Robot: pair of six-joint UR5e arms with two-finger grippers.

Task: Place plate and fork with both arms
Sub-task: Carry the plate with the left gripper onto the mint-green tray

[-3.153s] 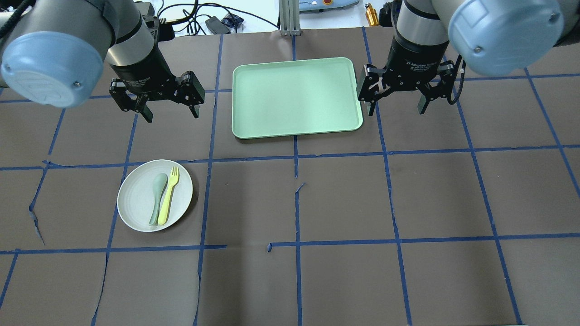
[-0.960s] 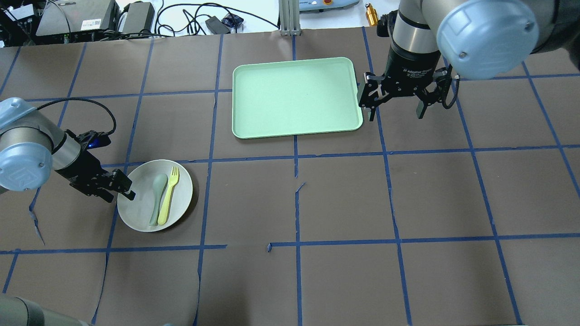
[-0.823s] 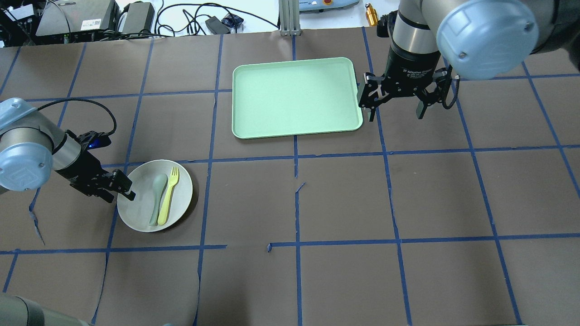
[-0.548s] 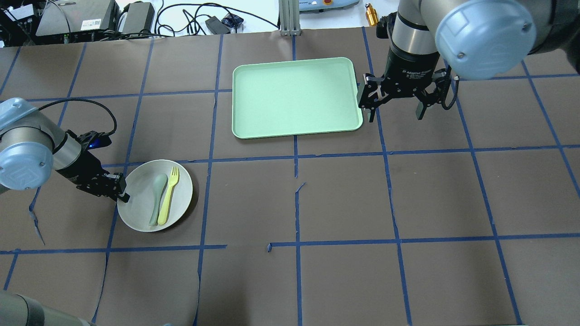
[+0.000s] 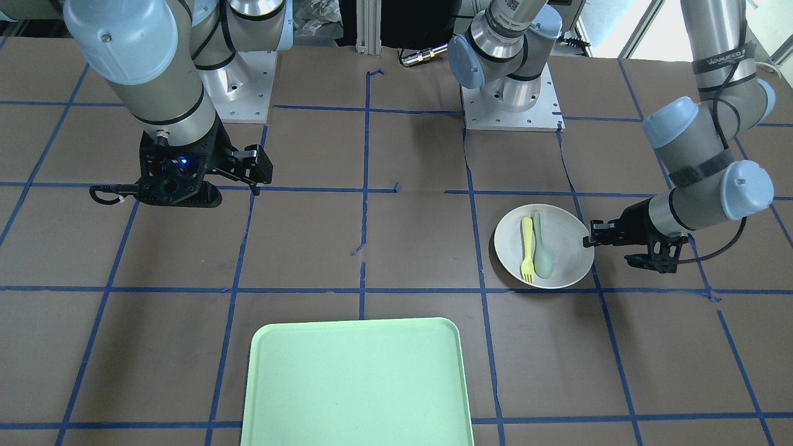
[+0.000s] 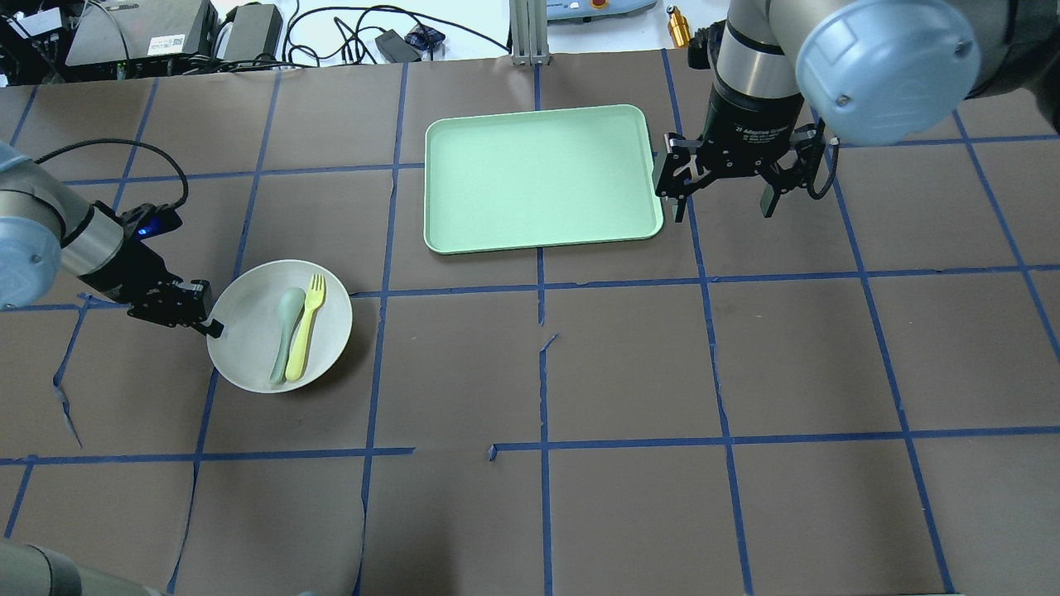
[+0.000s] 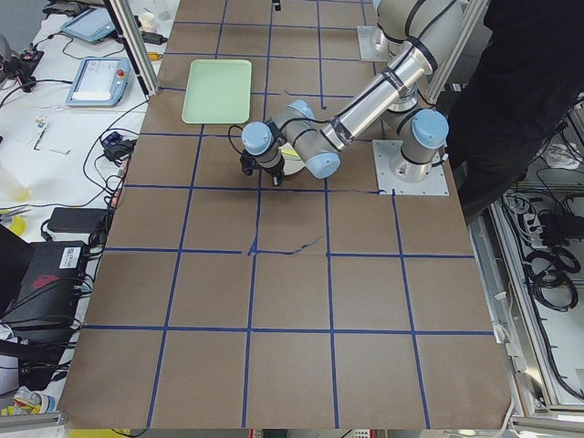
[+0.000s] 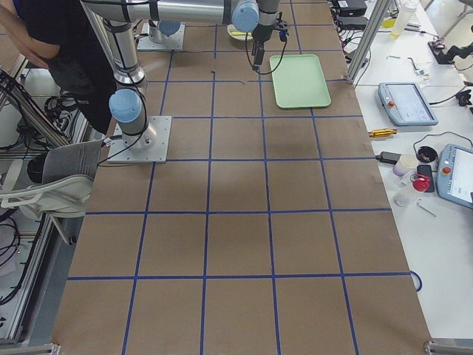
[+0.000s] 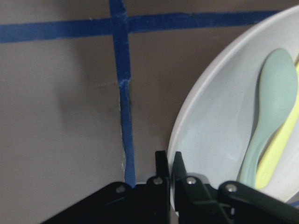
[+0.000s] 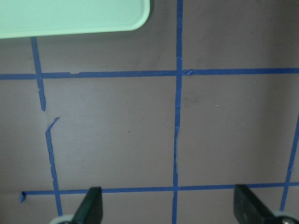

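Observation:
The white plate will go down inside the mint-green tray [image 5: 343,397], close to the tray's near edge, and I will put it there with my left gripper.
The white plate [image 6: 244,339] is at the table's left with the pale-yellow fork [image 6: 305,327] and a grey-green spoon [image 6: 286,331] lying side by side in it. My left gripper [image 6: 211,327] is shut on the plate's left rim; the left wrist view shows its fingertips [image 9: 163,163] pinching the rim [image 9: 187,135]. A shadow under the plate [image 5: 560,248] suggests it is slightly raised. My right gripper [image 6: 725,213] hangs open and empty just right of the mint-green tray [image 6: 538,178].
The tray lies at the table's far middle, with nothing in it. Brown paper with blue tape lines covers the table. Cables and devices lie beyond the far edge. A person stands by the robot's base in the side views.
My left gripper came down to the plate's left rim and shut on it. Plate, fork and spoon have shifted up and slightly left in the overhead view. The right arm has barely moved.

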